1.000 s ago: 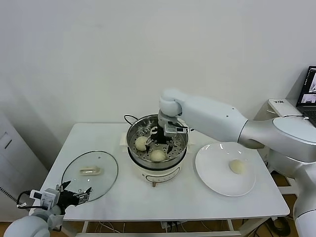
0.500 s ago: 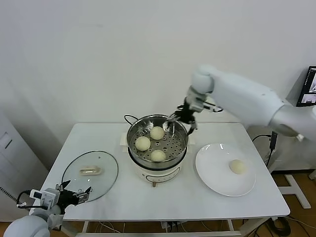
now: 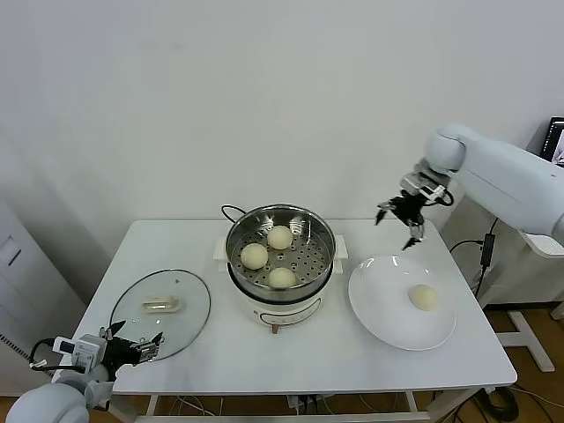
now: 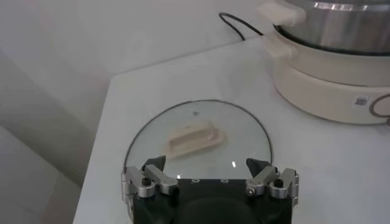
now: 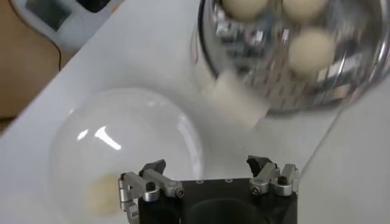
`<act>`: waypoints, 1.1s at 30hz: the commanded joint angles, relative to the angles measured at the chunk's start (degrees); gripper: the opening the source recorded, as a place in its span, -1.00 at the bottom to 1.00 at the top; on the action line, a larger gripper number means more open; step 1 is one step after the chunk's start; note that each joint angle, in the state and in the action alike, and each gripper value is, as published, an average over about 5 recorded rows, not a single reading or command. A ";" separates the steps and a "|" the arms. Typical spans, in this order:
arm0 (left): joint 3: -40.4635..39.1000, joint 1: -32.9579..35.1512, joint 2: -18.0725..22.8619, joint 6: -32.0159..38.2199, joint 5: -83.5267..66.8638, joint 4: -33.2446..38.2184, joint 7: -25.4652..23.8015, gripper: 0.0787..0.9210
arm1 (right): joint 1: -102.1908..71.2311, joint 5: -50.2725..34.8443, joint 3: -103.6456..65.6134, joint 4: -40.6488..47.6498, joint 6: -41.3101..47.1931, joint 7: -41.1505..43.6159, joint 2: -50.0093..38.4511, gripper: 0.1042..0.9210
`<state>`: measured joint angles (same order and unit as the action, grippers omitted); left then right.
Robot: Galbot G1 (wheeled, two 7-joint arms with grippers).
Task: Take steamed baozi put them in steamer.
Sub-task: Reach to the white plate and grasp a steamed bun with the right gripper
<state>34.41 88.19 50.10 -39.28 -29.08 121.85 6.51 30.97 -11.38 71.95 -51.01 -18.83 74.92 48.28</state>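
Note:
I should close my right gripper around the sides of the baozi (image 3: 424, 297) (image 5: 105, 195) on the white plate, because this baozi is still outside the steamer.
The shiny steamer (image 3: 308, 231) stands mid-table on its white cooker base and holds three cream-white baozi (image 3: 280, 236) (image 3: 255, 256) (image 3: 282, 278). A fourth baozi (image 3: 424, 297) lies on the white plate (image 3: 379, 300) to its right. My right gripper (image 3: 400, 218) is open and empty, raised in the air above the plate's far edge, to the right of the steamer. The right wrist view shows the steamer (image 5: 359, 73) with its baozi (image 5: 311, 50) and the plate baozi (image 5: 101, 194). My left gripper (image 3: 132, 345) is open and empty, parked at the table's front left by the glass lid.
The round glass lid (image 3: 160, 309) with a cream handle lies flat at the front left, also in the left wrist view (image 4: 198, 137). A black cord (image 3: 231, 211) runs behind the steamer. A laptop (image 3: 555, 159) sits off the table at the far right.
My right gripper let a baozi go in the steamer, rose out empty and swung right, to above the plate's far edge. The steamer now holds three baozi. The left arm has not moved.

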 commanded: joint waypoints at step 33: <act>-0.01 0.16 -0.28 -0.29 0.04 0.21 0.06 0.77 | -25.73 14.90 -19.61 13.17 2.64 -8.74 -0.62 0.76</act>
<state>34.47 88.35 49.85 -39.59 -29.09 122.02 6.57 9.26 -0.29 57.15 -40.17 -15.74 67.74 47.11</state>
